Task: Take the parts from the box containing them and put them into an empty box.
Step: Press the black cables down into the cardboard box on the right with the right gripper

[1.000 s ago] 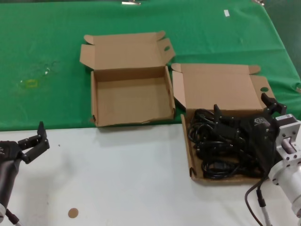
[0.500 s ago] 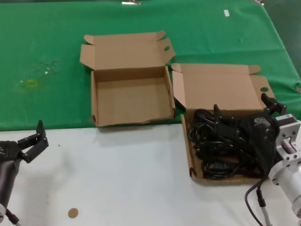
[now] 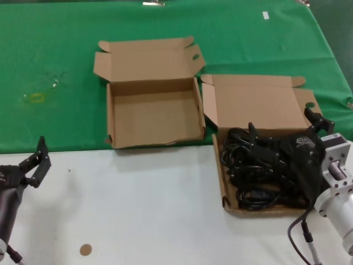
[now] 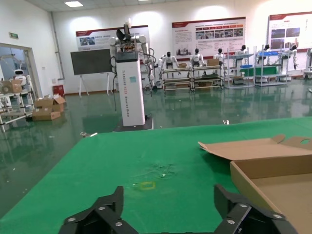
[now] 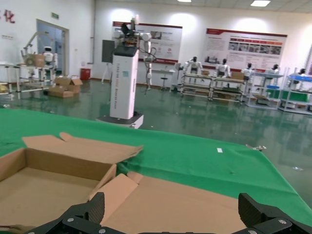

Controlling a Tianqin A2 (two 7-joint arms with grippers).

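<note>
I will shut my right gripper on the middle of the black power cord (image 3: 281,168), which lies across the center of the full box, between the far coil and the near coil.
The black coiled power cords (image 3: 248,176) lie piled in the right-hand cardboard box (image 3: 259,102), whose lid ear has a round hole. My right gripper (image 3: 282,124) is open and hovers just above the cords, touching nothing; its wrist view (image 5: 173,214) looks over that box's lid (image 5: 195,200). The empty box (image 3: 154,118), with an oval slot in its lid ear and a ragged front wall, stands to the left; it also shows in the left wrist view (image 4: 273,170) and the right wrist view (image 5: 44,180). My left gripper (image 3: 34,163) is closing and empty at the near left (image 4: 168,209).
A green cloth (image 3: 55,55) covers the far half of the table; the near half is white (image 3: 143,210). A small brown disc (image 3: 85,249) lies near the front left. A yellowish mark (image 3: 36,98) is on the cloth at far left.
My left gripper has stayed in place while its fingers closed a little. My right gripper has edged slightly farther back over the cords. The boxes and cords have not moved.
</note>
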